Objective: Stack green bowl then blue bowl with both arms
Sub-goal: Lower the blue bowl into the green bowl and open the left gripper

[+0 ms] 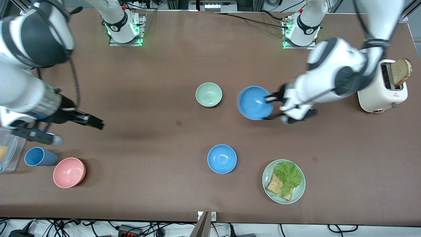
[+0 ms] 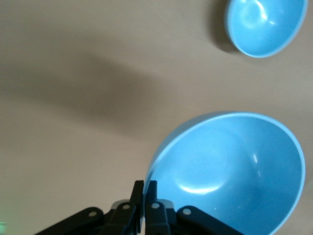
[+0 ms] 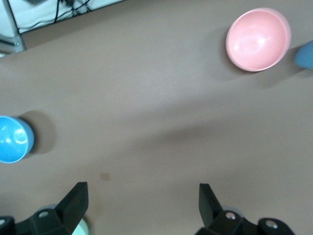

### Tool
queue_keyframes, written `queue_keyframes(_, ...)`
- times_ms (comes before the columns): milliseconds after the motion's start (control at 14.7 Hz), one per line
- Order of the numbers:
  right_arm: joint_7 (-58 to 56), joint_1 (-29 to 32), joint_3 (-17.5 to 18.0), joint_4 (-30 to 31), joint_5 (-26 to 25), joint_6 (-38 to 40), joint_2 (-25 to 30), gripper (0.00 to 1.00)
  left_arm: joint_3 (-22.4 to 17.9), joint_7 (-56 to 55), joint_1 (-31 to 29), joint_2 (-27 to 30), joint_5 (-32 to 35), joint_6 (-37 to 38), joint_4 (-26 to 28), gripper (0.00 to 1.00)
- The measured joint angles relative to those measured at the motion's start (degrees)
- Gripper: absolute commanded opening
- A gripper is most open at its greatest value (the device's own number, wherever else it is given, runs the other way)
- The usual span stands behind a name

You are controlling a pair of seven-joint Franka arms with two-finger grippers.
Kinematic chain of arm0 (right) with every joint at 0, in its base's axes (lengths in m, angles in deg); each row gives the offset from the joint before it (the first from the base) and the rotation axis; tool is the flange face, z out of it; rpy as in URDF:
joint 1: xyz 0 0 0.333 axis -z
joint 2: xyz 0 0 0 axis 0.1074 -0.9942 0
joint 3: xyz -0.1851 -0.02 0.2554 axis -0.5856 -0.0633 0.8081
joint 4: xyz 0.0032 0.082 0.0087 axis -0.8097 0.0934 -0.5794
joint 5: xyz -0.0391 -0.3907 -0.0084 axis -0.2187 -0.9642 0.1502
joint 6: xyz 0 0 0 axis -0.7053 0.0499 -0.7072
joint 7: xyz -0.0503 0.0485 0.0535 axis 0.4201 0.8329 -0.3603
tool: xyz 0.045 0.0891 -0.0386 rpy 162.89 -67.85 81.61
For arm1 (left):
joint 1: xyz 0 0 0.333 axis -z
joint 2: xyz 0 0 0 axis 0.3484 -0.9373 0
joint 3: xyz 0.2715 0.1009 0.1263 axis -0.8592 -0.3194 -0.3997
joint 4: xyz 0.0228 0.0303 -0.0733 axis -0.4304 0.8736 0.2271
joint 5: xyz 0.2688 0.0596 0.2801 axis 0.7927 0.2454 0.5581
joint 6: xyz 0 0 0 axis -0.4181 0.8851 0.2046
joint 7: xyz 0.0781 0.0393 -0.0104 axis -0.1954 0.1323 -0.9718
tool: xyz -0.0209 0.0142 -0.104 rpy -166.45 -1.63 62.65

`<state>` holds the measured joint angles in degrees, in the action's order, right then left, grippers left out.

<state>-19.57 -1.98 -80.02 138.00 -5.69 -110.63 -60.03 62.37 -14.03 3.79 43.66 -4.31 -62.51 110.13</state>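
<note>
Next, I let go of the blue bowl with my left gripper inside the empty green bowl (image 1: 209,94) at the middle of the table.
The green bowl (image 1: 209,94) sits upright and empty at the middle of the table. My left gripper (image 1: 270,98) is shut on the rim of the blue bowl (image 1: 254,102) and holds it tilted well above the table, beside the green bowl toward the left arm's end. In the left wrist view the fingers (image 2: 145,183) pinch the bowl's rim (image 2: 230,171). My right gripper (image 1: 97,124) is open and empty, up over the right arm's end of the table. Its fingers (image 3: 142,188) are spread wide over bare table.
A second blue bowl (image 1: 222,158) (image 2: 264,24) (image 3: 12,139) sits nearer the front camera than the green bowl. A green plate (image 1: 297,194) with lettuce and bread lies beside it. A pink bowl (image 1: 69,172) (image 3: 257,39), a blue cup (image 1: 37,156) and a toaster (image 1: 381,87) stand at the ends.
</note>
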Motion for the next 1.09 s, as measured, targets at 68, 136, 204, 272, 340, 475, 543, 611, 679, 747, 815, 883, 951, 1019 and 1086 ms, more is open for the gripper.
queue_keyframes(68,-3.0,2.0,-0.1,1.0,-0.1,0.2,1.4,1.0,0.0,-3.8,3.3,-0.6,0.0,-4.0,1.6,0.0)
queue_keyframes(136,-6.5,4.0,-0.2,2.0,-0.1,0.4,2.7,1.0,0.0,-6.4,5.8,-1.3,0.0,-7.2,2.9,0.0)
queue_keyframes(204,-9.8,6.0,-0.2,3.1,-0.1,0.5,4.0,1.0,0.0,-8.2,7.7,-1.9,0.0,-10.0,4.2,0.0)
queue_keyframes(272,-12.7,7.7,-0.2,4.0,-0.1,0.6,5.0,1.0,0.0,-9.7,9.0,-2.5,0.0,-12.6,5.2,0.0)
queue_keyframes(340,-15.3,9.0,-0.3,4.8,-0.4,0.6,6.0,1.0,0.0,-10.7,10.0,-3.1,0.0,-14.9,6.1,0.0)
queue_keyframes(475,-19.3,9.8,-0.3,5.8,-2.3,1.4,7.5,1.0,-0.1,-11.4,11.5,-4.0,0.0,-18.1,7.6,0.0)
queue_keyframes(543,-20.8,9.7,-0.4,6.1,-3.2,2.5,8.0,1.0,-0.1,-11.5,12.1,-4.4,0.2,-19.2,8.3,0.0)
queue_keyframes(611,-21.8,9.7,-0.8,6.3,-3.7,3.6,8.4,1.0,-0.1,-11.5,12.5,-4.7,0.7,-20.2,9.1,0.0)
queue_keyframes(679,-22.4,9.7,-1.3,6.5,-3.8,4.2,8.7,1.0,-0.2,-11.5,12.9,-5.0,1.3,-21.5,10.0,0.0)
queue_keyframes(747,-22.8,9.7,-1.6,6.6,-3.8,4.7,8.8,1.0,-0.2,-11.5,13.3,-5.4,1.5,-22.8,10.8,0.0)
queue_keyframes(815,-23.0,9.7,-1.7,6.8,-3.9,5.2,8.9,1.0,-0.4,-11.5,13.8,-5.6,1.8,-24.3,11.7,0.0)
queue_keyframes(883,-23.0,9.7,-1.8,7.2,-3.9,5.4,9.1,1.0,-0.8,-11.5,14.4,-5.8,2.4,-25.3,12.4,0.0)
queue_keyframes(951,-23.0,9.6,-1.8,8.3,-3.9,5.0,9.6,1.0,-1.0,-11.5,14.8,-6.1,3.5,-25.8,12.9,0.0)
queue_keyframes(1019,-23.0,9.6,-1.8,10.1,-3.9,4.0,10.6,1.0,-1.2,-11.6,15.2,-6.5,4.6,-26.1,13.2,0.0)
queue_keyframes(1086,-23.0,9.6,-1.8,12.8,-3.9,2.1,12.2,1.0,-1.8,-12.0,16.0,-6.8,6.2,-26.2,13.3,0.0)
